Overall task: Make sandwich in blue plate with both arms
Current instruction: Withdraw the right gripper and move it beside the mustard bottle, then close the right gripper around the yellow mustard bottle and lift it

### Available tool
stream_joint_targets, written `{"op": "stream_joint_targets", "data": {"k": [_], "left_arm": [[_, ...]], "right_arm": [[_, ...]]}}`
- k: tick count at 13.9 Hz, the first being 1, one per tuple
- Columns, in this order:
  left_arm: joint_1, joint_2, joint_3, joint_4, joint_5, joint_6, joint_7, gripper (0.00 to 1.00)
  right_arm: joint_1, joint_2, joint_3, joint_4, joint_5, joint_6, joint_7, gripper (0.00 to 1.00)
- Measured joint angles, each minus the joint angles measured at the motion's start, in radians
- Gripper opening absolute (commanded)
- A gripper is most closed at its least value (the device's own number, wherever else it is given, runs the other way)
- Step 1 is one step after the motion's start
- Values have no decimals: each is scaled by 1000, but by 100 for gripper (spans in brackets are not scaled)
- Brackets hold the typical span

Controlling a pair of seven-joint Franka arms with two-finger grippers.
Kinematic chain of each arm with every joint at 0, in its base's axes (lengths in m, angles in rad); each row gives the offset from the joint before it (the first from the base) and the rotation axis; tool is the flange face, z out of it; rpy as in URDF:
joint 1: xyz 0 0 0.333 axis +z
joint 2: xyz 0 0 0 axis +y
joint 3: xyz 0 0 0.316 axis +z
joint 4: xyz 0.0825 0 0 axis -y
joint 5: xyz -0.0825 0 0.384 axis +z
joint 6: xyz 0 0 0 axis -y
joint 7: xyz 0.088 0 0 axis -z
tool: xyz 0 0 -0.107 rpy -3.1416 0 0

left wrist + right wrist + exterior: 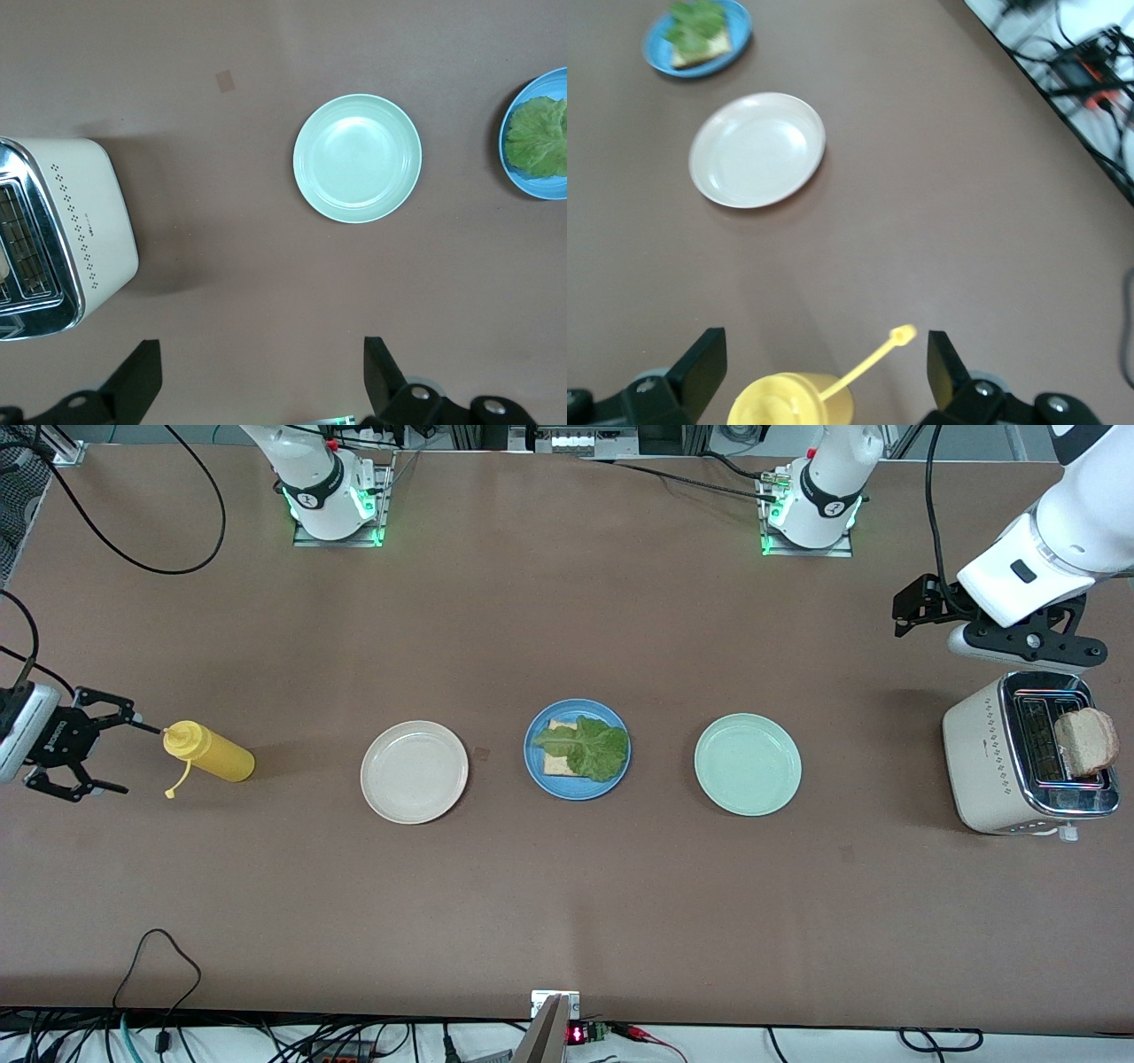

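My right gripper closes next around the upper body (217,753) of the yellow squeeze bottle, just below the screw top of the bottle.
The blue plate (535,765) sits mid-table with one bread slice (555,763) on it and a green lettuce leaf (596,749) on top. A second bread slice (1088,741) stands in a slot of the toaster (979,757) at the left arm's end. My left gripper (907,609) hangs open and empty over bare table beside the toaster (84,226); its wrist view catches the blue plate's (524,183) edge and the lettuce (539,135). My right gripper (124,751) is open at the right arm's end, beside the top of a yellow squeeze bottle (213,754).
A beige plate (414,771) lies between the bottle and the blue plate. A pale green plate (747,763) lies between the blue plate and the toaster. The bottle's (793,400) cap (903,334) sticks out on a strap toward the table's front edge. Cables run along the table's front edge.
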Motion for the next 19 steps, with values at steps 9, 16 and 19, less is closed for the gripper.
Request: {"op": "stream_joint_targets", "data": {"k": [9, 16, 19], "left_arm": [[0, 0, -3, 0, 0, 0, 0, 100], [-2, 8, -6, 15, 0, 1, 0, 100], [-2, 16, -6, 24, 0, 1, 0, 100]], "right_arm": [[-184, 59, 1, -61, 238, -128, -283, 100], [-254, 180, 1, -88, 282, -196, -349, 100], [-275, 215, 1, -114, 318, -197, -391, 100]]}}
